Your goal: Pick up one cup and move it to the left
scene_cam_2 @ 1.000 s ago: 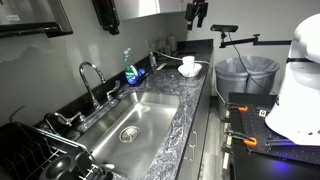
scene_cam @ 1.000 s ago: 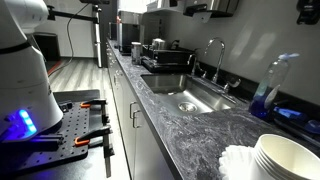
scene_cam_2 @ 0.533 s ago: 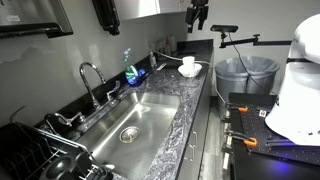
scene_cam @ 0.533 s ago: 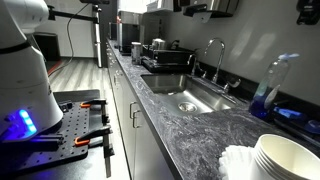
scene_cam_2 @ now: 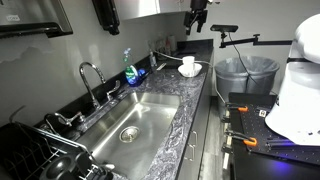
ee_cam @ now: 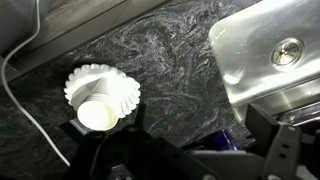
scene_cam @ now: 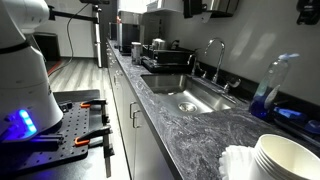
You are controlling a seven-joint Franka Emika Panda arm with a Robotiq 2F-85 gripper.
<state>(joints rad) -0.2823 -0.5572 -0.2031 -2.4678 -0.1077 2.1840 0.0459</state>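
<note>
I should next move my gripper to the top paper cup's rim (scene_cam: 262, 141) (ee_cam: 115, 108), on its side facing the sink, and close it there.
A stack of nested off-white paper cups (scene_cam: 289, 158) stands on the dark counter, on a pile of white ruffled filters (scene_cam: 236, 161). It also shows in an exterior view (scene_cam_2: 188, 64) and from above in the wrist view (ee_cam: 100, 113). I see no single cup standing apart from the stack. My gripper (scene_cam_2: 199, 11) hangs high above the counter near the upper cabinets, far above the cups; it is barely in view in an exterior view (scene_cam: 192, 6). In the wrist view its dark fingers (ee_cam: 190, 152) are spread apart with nothing between them.
A steel sink (scene_cam: 196, 99) with a faucet (scene_cam: 214, 50) is set in the counter (ee_cam: 170, 60). A blue dish soap bottle (scene_cam: 268, 92) stands by the wall. A dish rack with pots (scene_cam: 160, 55) is beyond the sink. A thin cable (ee_cam: 12, 90) runs along the counter.
My gripper has drifted slightly downward. The cups and filters have not moved.
</note>
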